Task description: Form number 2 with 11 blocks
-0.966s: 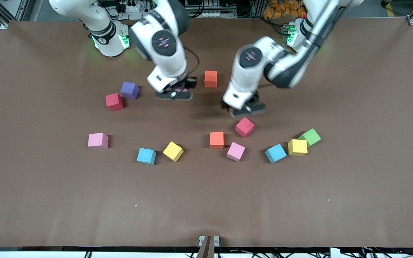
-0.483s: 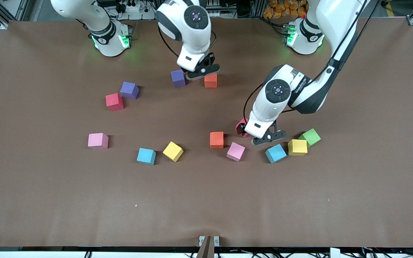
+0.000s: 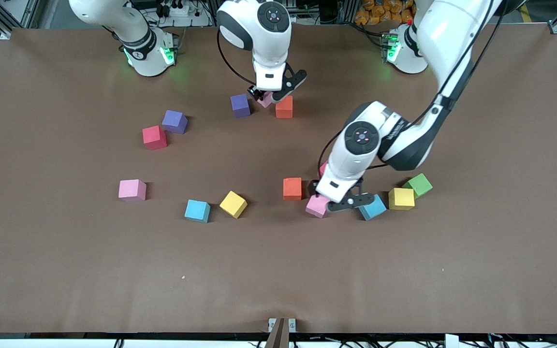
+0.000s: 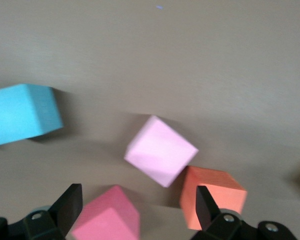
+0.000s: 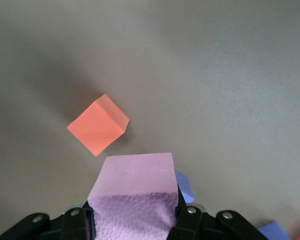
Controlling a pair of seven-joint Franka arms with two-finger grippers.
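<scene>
My left gripper moves over next and closes on the sides of the orange block (image 3: 292, 189) (image 4: 213, 194) next to the deep pink block.
My right gripper (image 3: 270, 95) (image 5: 135, 220) is shut on a pale pink block (image 3: 264, 99) (image 5: 135, 192), low over the gap between a purple block (image 3: 240, 105) and an orange block (image 3: 284, 107) (image 5: 97, 125). My left gripper (image 3: 332, 195) (image 4: 137, 210) is open above a deep pink block (image 3: 323, 168) (image 4: 107, 217), which shows between its fingers, beside a pale pink block (image 3: 317, 206) (image 4: 160, 150), an orange block (image 3: 292, 188) (image 4: 215, 197) and a light blue block (image 3: 373, 208) (image 4: 20, 112). No digit shape stands on the table.
Loose blocks lie toward the right arm's end: purple (image 3: 174, 121), crimson (image 3: 154, 137), pink (image 3: 132, 189), light blue (image 3: 197, 210), yellow (image 3: 233, 203). A yellow block (image 3: 401, 198) and a green cube (image 3: 418, 184) sit beside the left gripper. Brown table (image 3: 278, 270) near the camera is bare.
The right gripper has moved toward the robots' bases with the pink block, in between the purple and orange blocks. The left gripper has swung nearer the camera, from above the deep pink block toward the pale pink one.
</scene>
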